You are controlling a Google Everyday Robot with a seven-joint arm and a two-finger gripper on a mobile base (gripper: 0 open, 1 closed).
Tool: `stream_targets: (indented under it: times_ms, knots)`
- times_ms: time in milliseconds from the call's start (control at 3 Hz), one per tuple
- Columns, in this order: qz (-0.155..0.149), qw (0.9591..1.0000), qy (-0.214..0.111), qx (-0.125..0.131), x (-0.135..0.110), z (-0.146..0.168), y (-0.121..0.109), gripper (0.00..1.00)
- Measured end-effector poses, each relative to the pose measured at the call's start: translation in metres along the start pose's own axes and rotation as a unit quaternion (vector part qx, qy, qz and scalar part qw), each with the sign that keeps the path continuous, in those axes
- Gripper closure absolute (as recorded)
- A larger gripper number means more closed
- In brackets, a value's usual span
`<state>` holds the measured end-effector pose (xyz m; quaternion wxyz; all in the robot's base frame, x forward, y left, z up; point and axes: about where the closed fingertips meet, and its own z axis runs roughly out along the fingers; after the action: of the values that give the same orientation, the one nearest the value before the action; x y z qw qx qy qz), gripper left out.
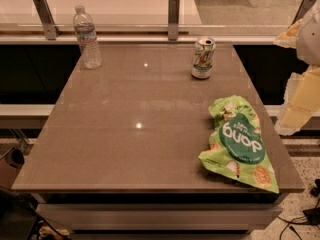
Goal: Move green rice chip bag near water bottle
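The green rice chip bag is next for my gripper, which should go to it and close on the bag's dark-green round label (pixel 240 133).
The green rice chip bag (pixel 239 143) lies flat and crinkled at the front right of the brown table (pixel 135 129), its dark-green round label facing up. The water bottle (pixel 87 37) stands upright at the table's far left corner, clear with a white cap. My gripper (pixel 300 101) is at the right edge of the view, off the table's right side, to the right of and above the bag, not touching it. It holds nothing that I can see.
A green-and-white soda can (pixel 203 58) stands upright at the far right of the table, behind the bag. A glass railing with metal posts (pixel 173 16) runs along the table's far edge. Cables lie on the floor at the lower right (pixel 305 216).
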<state>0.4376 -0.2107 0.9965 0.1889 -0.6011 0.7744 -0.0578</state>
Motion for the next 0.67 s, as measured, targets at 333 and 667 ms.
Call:
stream_targets:
  times_ms: [333,667]
  knots:
    - [0.000,1.0000,0.000,0.000,0.000,0.000,0.000,0.00]
    - [-0.004,0.9994,-0.019,-0.029,-0.006,0.024,-0.004,0.00]
